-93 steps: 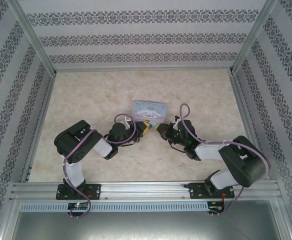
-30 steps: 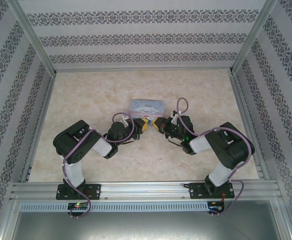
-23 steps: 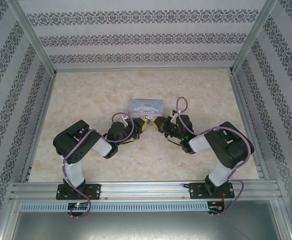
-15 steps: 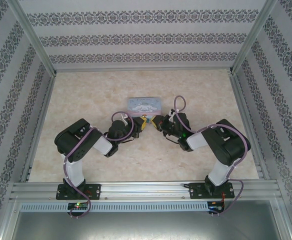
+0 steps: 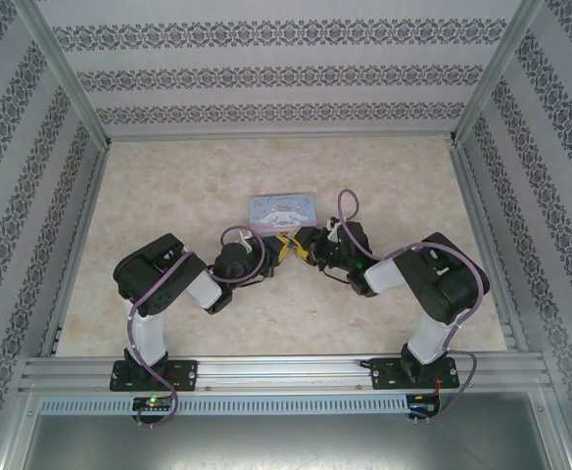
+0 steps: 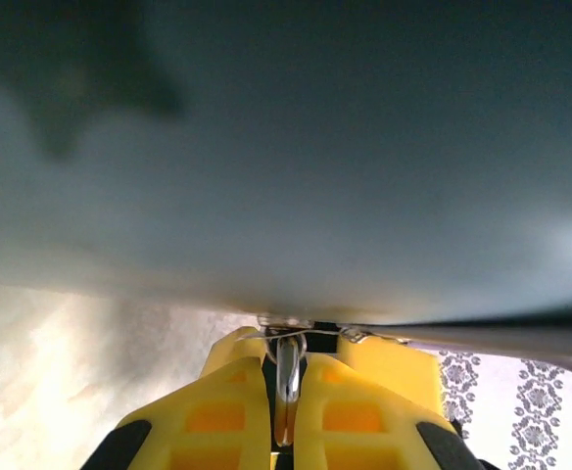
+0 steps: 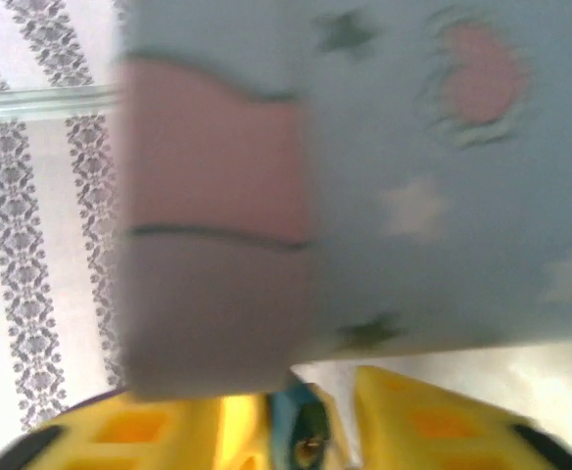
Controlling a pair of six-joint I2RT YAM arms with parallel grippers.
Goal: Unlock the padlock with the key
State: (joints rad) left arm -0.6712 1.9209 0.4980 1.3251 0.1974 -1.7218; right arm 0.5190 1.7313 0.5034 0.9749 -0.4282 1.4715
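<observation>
The left gripper steadies the padlock's shackle and the right gripper is around the padlock's body, so the right gripper will pull back, turn and grab the key (image 7: pixel 309 450).
Both grippers meet at the near edge of the pastel-blue tin (image 5: pixel 284 208). In the left wrist view, my left gripper (image 6: pixel 286 360) is shut on a thin shiny metal piece, the padlock's shackle (image 6: pixel 288 377), which points at the tin's wall (image 6: pixel 315 147); a small ring sits at its tip. My right gripper (image 7: pixel 315 416) stands open just under the tin (image 7: pixel 413 176). The teal padlock (image 7: pixel 301 436)'s body is between its two fingers, beside the left gripper's yellow fingertip (image 7: pixel 433 421). From above, the left gripper (image 5: pixel 280 249) and right gripper (image 5: pixel 304 247) almost touch.
The tin lies mid-table on the beige marbled top (image 5: pixel 188 186). Patterned walls and metal frame posts (image 5: pixel 71 88) close in the table on three sides. Purple cables loop over both wrists.
The right jaws have parted and let go of the padlock. The tin has shifted slightly and tilted. The left gripper stays shut in about the same place.
</observation>
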